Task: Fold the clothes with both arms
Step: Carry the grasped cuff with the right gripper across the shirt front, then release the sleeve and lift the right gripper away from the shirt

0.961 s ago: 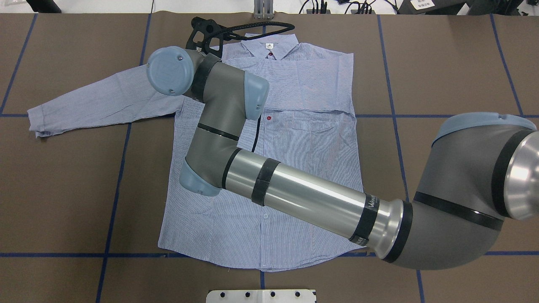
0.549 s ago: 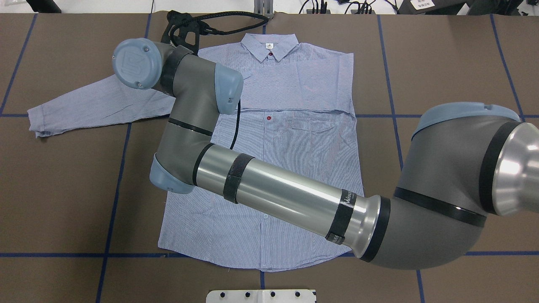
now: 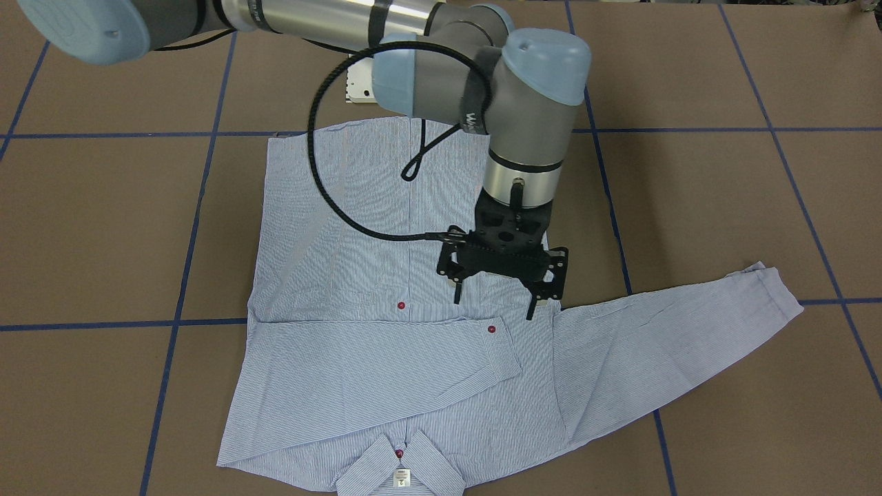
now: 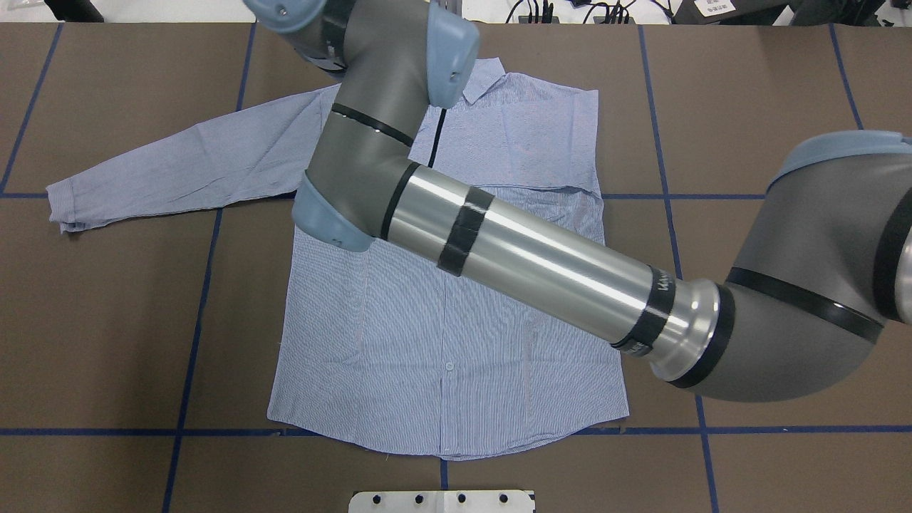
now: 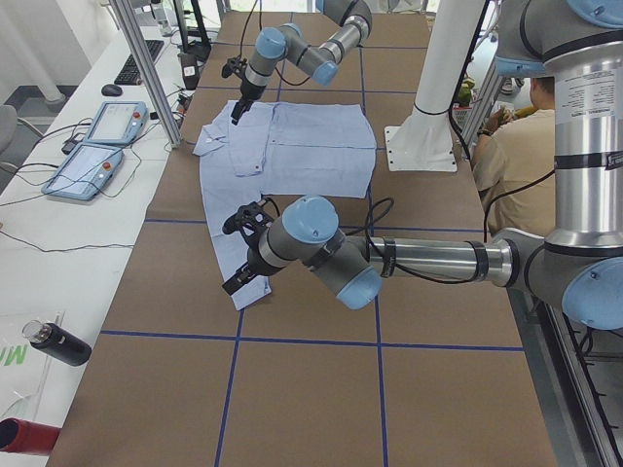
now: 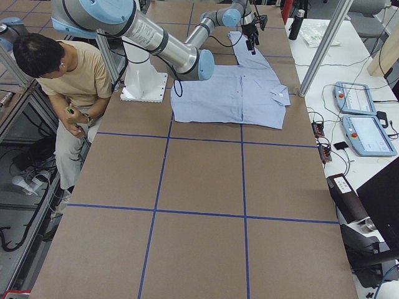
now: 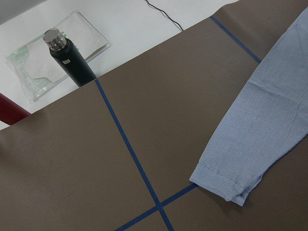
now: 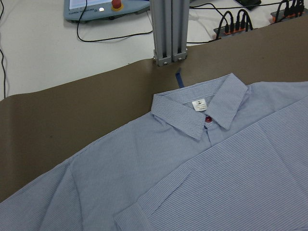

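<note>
Next, I move my left gripper to the cuff of the stretched sleeve and close it on the cuff's corner [image 3: 763,271] [image 7: 240,191] nearest the white base plate.
The striped shirt [image 3: 358,227] lies flat and face up on the brown table, collar [image 3: 400,468] toward the far edge. One sleeve [image 3: 372,365] is folded across the chest. The other sleeve [image 4: 178,164] stretches out to my left, and its cuff [image 7: 226,185] shows in the left wrist view. My right gripper [image 3: 494,308] reaches across from the right. It hangs open and empty high above the shirt, near the stretched sleeve's shoulder. My left gripper [image 5: 238,280] shows only in the side views, raised near the cuff. It is open.
The white base plate [image 4: 442,501] sits at the near table edge. A black bottle [image 7: 72,60] stands beside a plastic bag on the white bench past the table's far edge. A metal post [image 8: 166,33] stands behind the collar. A seated person [image 6: 62,81] is beside the pedestal.
My right arm's wrist swung left, then rose and moved toward the far edge, so it covers the collar in the overhead view. The shirt has not moved.
</note>
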Controlling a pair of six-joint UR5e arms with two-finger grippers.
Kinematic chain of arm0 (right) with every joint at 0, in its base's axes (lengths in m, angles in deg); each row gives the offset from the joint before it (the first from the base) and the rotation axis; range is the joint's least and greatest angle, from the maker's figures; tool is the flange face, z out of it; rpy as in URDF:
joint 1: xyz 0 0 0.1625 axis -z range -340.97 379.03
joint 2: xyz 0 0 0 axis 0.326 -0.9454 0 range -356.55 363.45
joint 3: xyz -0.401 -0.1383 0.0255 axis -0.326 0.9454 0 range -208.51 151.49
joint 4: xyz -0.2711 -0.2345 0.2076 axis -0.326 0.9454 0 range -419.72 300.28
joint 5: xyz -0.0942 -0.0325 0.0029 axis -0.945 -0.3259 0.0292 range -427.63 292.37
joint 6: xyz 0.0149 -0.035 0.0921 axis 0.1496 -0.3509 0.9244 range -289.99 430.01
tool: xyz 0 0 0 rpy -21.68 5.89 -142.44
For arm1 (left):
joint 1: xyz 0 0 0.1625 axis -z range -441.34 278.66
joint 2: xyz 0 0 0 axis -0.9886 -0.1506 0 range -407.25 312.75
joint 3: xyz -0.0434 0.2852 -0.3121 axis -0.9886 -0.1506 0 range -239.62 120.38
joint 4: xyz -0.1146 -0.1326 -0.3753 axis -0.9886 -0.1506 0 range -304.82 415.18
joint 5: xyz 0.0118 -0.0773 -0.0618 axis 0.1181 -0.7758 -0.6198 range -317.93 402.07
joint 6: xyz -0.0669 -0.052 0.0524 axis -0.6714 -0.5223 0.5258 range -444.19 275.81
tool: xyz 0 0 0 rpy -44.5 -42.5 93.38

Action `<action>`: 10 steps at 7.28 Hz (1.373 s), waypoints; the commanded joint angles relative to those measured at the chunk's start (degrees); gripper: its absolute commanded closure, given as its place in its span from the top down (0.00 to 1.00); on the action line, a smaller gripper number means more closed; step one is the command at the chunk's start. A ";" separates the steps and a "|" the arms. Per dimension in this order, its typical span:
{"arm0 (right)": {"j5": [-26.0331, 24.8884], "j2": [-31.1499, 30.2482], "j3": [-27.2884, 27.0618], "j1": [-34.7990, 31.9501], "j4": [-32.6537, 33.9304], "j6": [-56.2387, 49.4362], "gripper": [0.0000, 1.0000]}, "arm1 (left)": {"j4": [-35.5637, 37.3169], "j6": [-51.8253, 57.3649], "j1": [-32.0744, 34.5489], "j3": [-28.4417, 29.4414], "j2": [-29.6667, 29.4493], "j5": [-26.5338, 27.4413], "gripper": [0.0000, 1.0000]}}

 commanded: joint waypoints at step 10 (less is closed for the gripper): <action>34.56 -63.54 -51.94 -32.99 -5.55 -48.76 1.00 | -41.71 -72.12 -36.04 26.37 -7.30 32.39 0.86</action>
